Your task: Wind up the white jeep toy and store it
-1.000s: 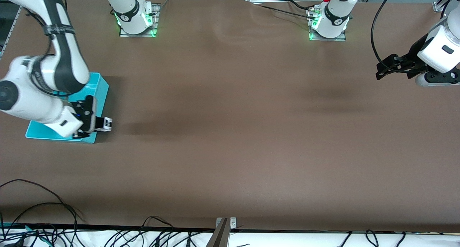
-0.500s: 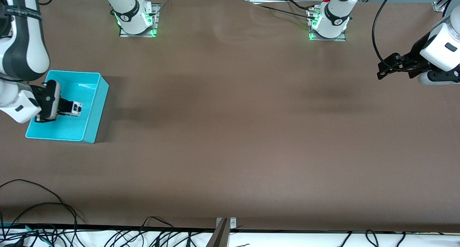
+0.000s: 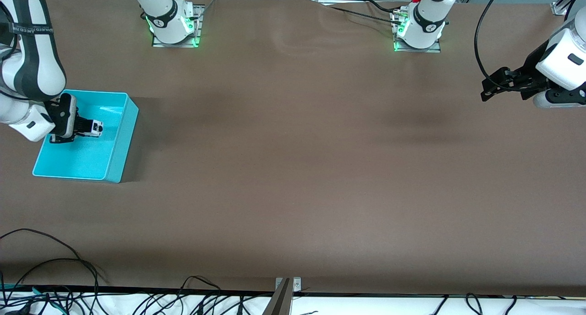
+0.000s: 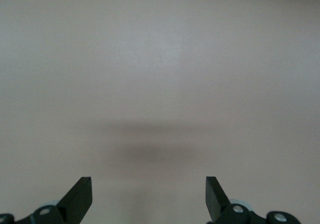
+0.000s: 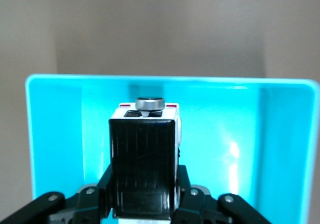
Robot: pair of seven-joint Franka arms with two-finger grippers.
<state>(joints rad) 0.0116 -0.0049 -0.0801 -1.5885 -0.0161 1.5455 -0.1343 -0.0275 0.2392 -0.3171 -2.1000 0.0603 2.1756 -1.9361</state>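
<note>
Next, my right gripper releases the white jeep toy, now held above the bin's inside, on the bottom of the turquoise bin, toward the arm bases [image 3: 98, 122].
My right gripper [image 3: 88, 127] is shut on the white jeep toy [image 3: 96, 128], a tiny white car with a black roof panel. It holds the jeep above the inside of the turquoise bin [image 3: 120, 143] at the right arm's end of the table. In the right wrist view the white jeep toy [image 5: 144, 156] fills the space between the fingers, with the turquoise bin [image 5: 47, 134] under it. My left gripper [image 3: 486, 91] hangs open over the bare table at the left arm's end. The left wrist view shows the left gripper [image 4: 149, 199] with nothing between its fingers.
Both arm bases [image 3: 171, 19] stand along the table edge farthest from the front camera. Loose black cables [image 3: 55, 264] lie along the near edge. A metal bracket [image 3: 286, 290] sits at the middle of the near edge.
The right arm swung the jeep from beside the bin's near corner to over the bin's inside, then shifted it slightly farther from the front camera. The left arm barely moved.
</note>
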